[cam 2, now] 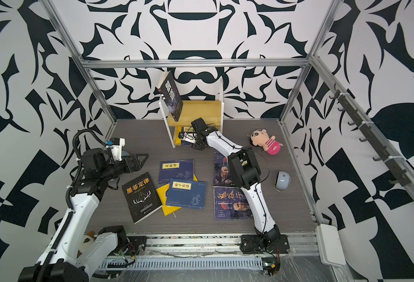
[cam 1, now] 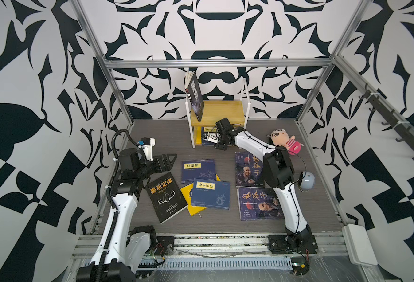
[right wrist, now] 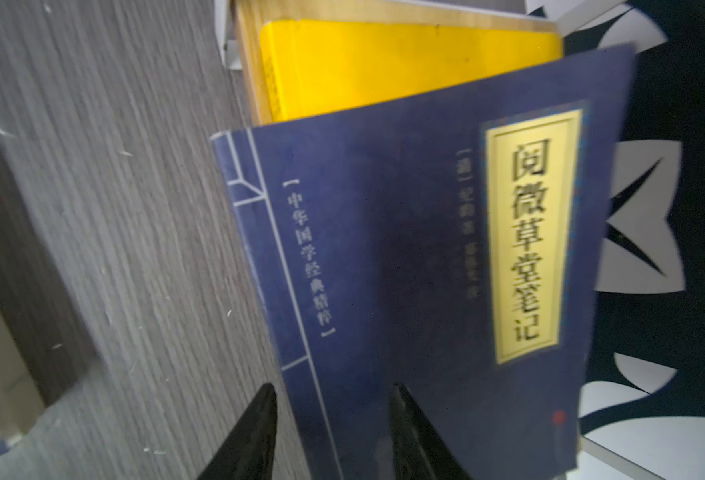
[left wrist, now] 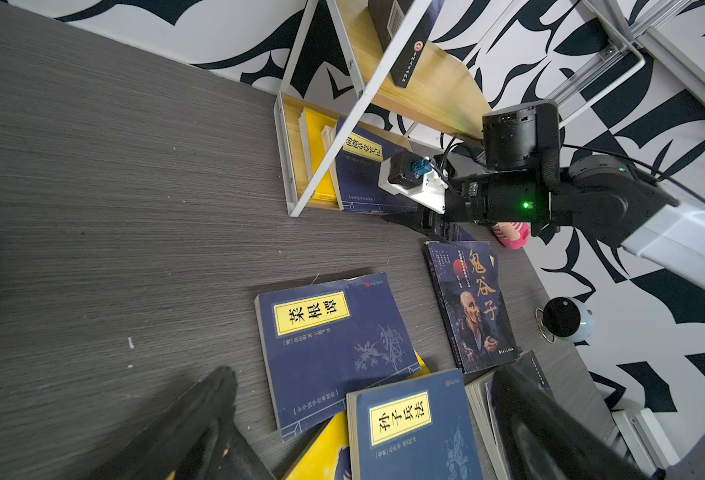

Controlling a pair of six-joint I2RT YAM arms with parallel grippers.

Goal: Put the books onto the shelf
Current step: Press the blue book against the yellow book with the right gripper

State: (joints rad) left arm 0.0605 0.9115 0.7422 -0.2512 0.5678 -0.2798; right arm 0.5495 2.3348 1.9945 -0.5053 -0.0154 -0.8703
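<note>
The navy book's upper corner sticks past the bottom board's front edge; next my right gripper closes at the lower spine (right wrist: 311, 384) and pushes it level with the yellow book.
The shelf (cam 1: 222, 111) stands at the back of the table. A black book (cam 1: 196, 97) leans on its top board. On the bottom board a yellow book (right wrist: 384, 62) and a navy book (right wrist: 425, 270) stand tilted. My right gripper (right wrist: 334, 390) is open at that navy book, its jaws apart on either side of the spine edge; in a top view it (cam 1: 209, 139) reaches into the bottom tier. Several books lie flat: a black antler book (cam 1: 167, 196), two navy ones (cam 1: 198, 171) (cam 1: 211, 194) and two portrait ones (cam 1: 248, 169) (cam 1: 259, 203). My left gripper (cam 1: 169, 161) hovers open, empty, at the left.
A pink-striped plush doll (cam 1: 284, 141) lies at the right behind my right arm's elbow. A round grey-white gadget (cam 1: 307, 180) sits near the right edge. Aluminium frame posts (cam 1: 313, 97) border the table. A yellow book (cam 1: 189, 195) pokes out under the navy ones.
</note>
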